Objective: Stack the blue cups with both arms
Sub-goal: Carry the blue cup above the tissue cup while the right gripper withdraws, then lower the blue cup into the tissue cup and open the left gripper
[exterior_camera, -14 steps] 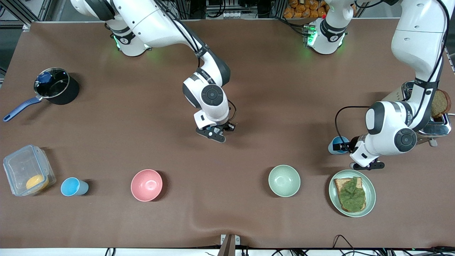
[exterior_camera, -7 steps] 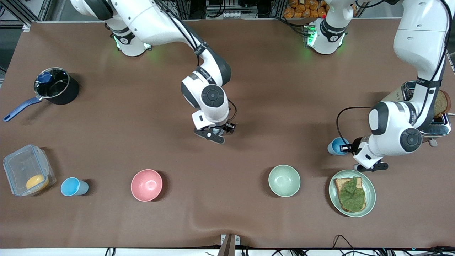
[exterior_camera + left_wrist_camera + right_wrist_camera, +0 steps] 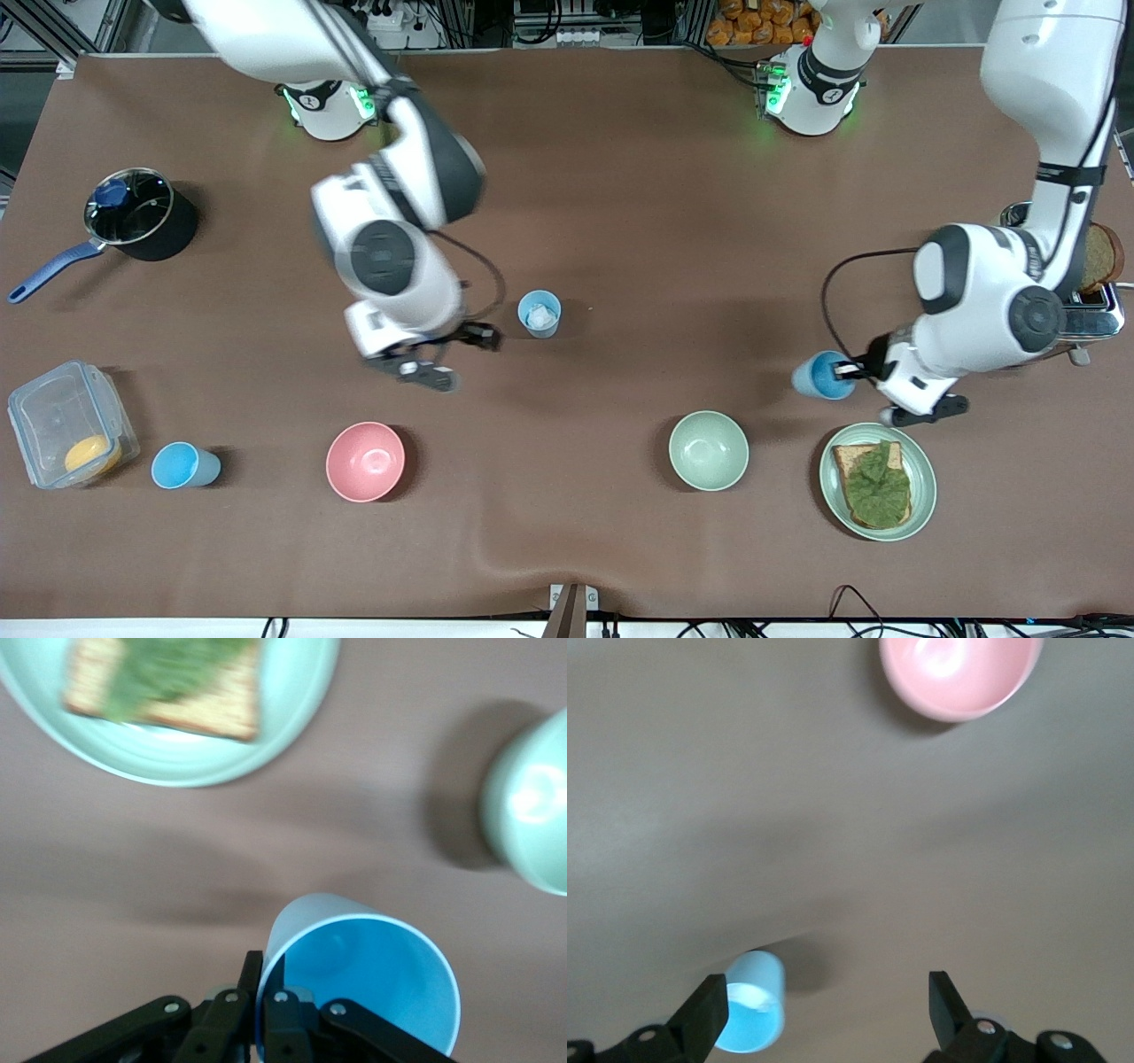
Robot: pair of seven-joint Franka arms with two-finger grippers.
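Observation:
The sky-blue cup, now held tilted beside the plate, will leave my left gripper inside the paler blue cup [image 3: 539, 310] standing mid-table.
My left gripper [image 3: 848, 372] is shut on the rim of a sky-blue cup [image 3: 817, 376] and holds it tilted over the table beside the plate. In the left wrist view the gripper [image 3: 261, 1010] pinches the cup's wall [image 3: 372, 974]. A paler blue cup [image 3: 539, 314] with a whitish inside stands upright mid-table. My right gripper [image 3: 447, 354] is open and empty, beside that cup on the side toward the right arm's end. In the right wrist view the gripper [image 3: 824, 1010] is wide open, with the cup [image 3: 750, 1001] by one finger. A third blue cup [image 3: 183, 466] stands near the plastic box.
A pink bowl [image 3: 365, 461] and a pale green bowl [image 3: 709, 450] stand nearer the front camera. A green plate [image 3: 926, 483] holds toast with greens. A toaster [image 3: 1085, 310] is at the left arm's end. A pot [image 3: 133, 217] and a plastic box [image 3: 66, 430] are at the right arm's end.
My right arm has swung toward its own end of the table, uncovering the pale cup standing there. My left gripper has carried the sky-blue cup slightly toward the middle.

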